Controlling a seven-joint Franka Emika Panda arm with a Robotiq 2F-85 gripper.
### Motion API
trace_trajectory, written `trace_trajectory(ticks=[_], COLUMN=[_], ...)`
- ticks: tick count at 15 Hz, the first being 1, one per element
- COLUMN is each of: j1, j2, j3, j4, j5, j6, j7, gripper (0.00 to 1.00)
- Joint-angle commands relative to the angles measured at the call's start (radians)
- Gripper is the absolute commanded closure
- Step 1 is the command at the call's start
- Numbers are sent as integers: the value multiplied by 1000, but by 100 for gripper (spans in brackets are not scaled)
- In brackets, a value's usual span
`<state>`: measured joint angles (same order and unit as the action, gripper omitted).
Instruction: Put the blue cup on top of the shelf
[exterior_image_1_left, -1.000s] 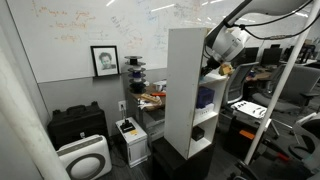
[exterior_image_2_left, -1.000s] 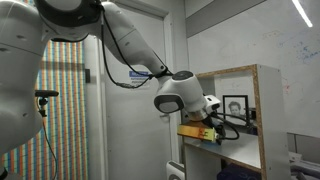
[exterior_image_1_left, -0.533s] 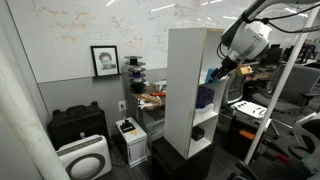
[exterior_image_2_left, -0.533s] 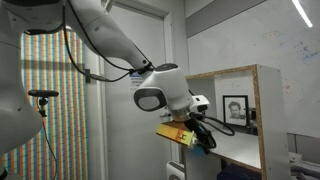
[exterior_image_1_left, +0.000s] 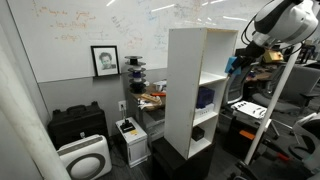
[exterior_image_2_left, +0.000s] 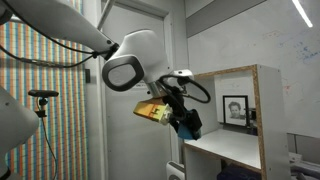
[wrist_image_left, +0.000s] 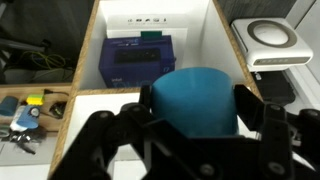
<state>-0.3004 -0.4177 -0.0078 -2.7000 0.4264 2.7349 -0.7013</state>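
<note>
Next, my gripper releases the blue cup on the white shelf's bare top (exterior_image_1_left: 215, 27), above the open upper compartment.
My gripper (wrist_image_left: 195, 112) is shut on the blue cup (wrist_image_left: 195, 95), which fills the middle of the wrist view between the two black fingers. In an exterior view the cup (exterior_image_1_left: 232, 65) hangs in the air just off the shelf's (exterior_image_1_left: 192, 85) open front, level with its upper compartment. In an exterior view the gripper (exterior_image_2_left: 187, 122) holds the cup (exterior_image_2_left: 190, 127) clear of the shelf (exterior_image_2_left: 240, 110). The tall white shelf stands on a black base, and its top is bare. The wrist view looks down the shelf's (wrist_image_left: 215, 40) compartments.
A dark blue-purple box (wrist_image_left: 140, 62) sits in a lower shelf compartment. A white metal-frame rack (exterior_image_1_left: 285, 100) stands beside the arm. On the floor are a white air purifier (exterior_image_1_left: 84, 158), a black case (exterior_image_1_left: 78, 123) and a small white-and-yellow device (exterior_image_1_left: 131, 138). A cluttered table (exterior_image_1_left: 152, 98) is behind the shelf.
My gripper has drawn back out of the shelf compartment with the blue cup in it and has risen, moving away from the shelf's open front.
</note>
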Motion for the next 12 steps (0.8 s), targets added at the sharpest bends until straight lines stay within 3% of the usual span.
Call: trace_trajectory(ticks=[1,6,12], j1=[40,91,264], j2=[-201,-214,8], j3=[-91,-177,-312], j4=[5,178,448], j5=[-194,-345,-249], j6=[-40,-72,-42], j7=[183,314,349], gripper=[45,45,45])
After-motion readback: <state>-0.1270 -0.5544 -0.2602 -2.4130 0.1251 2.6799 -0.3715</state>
